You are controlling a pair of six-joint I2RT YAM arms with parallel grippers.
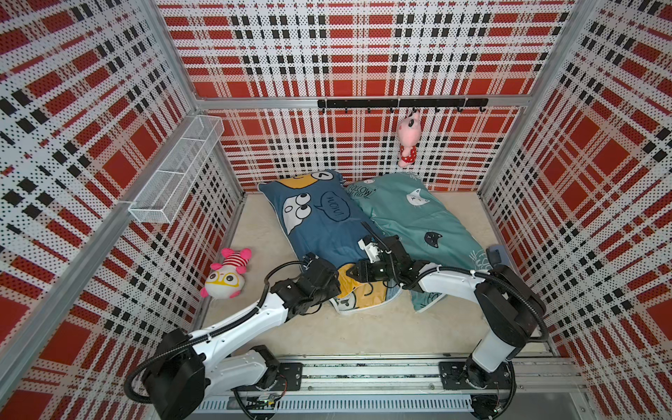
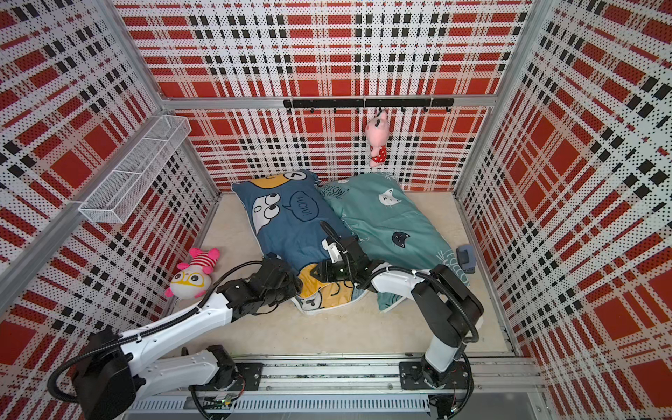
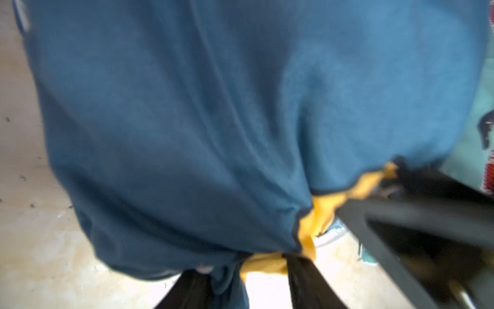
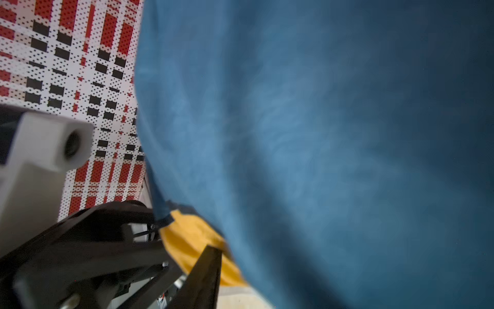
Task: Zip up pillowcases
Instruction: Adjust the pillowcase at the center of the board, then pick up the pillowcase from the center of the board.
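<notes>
Next, I pull my left gripper back and pinch the blue pillowcase's white edge (image 1: pixel 336 306) beside the yellow fabric, because loose blue cloth is bunched up in that gripper's open fingers.
The dark blue pillowcase (image 1: pixel 320 225) with yellow cartoon faces lies on the beige floor, and the teal pillowcase (image 1: pixel 411 218) with cat faces lies beside it on the right. Both show in both top views. Both grippers meet at the blue pillowcase's bunched near end, where yellow fabric (image 1: pixel 358 291) shows. My left gripper (image 3: pixel 246 281) has its jaws apart, with blue and yellow cloth draped over the fingertips. My right gripper (image 1: pixel 351 271) comes in from the right. One finger (image 4: pixel 207 273) presses against the yellow fabric; blue cloth hides the other.
A plush toy with yellow glasses (image 1: pixel 225 276) lies at the left wall. A pink plush (image 1: pixel 407 140) hangs from the black hook rail (image 1: pixel 400 103). A wire basket (image 1: pixel 178 171) juts from the left wall. A small grey-blue object (image 1: pixel 495 256) sits at the right wall.
</notes>
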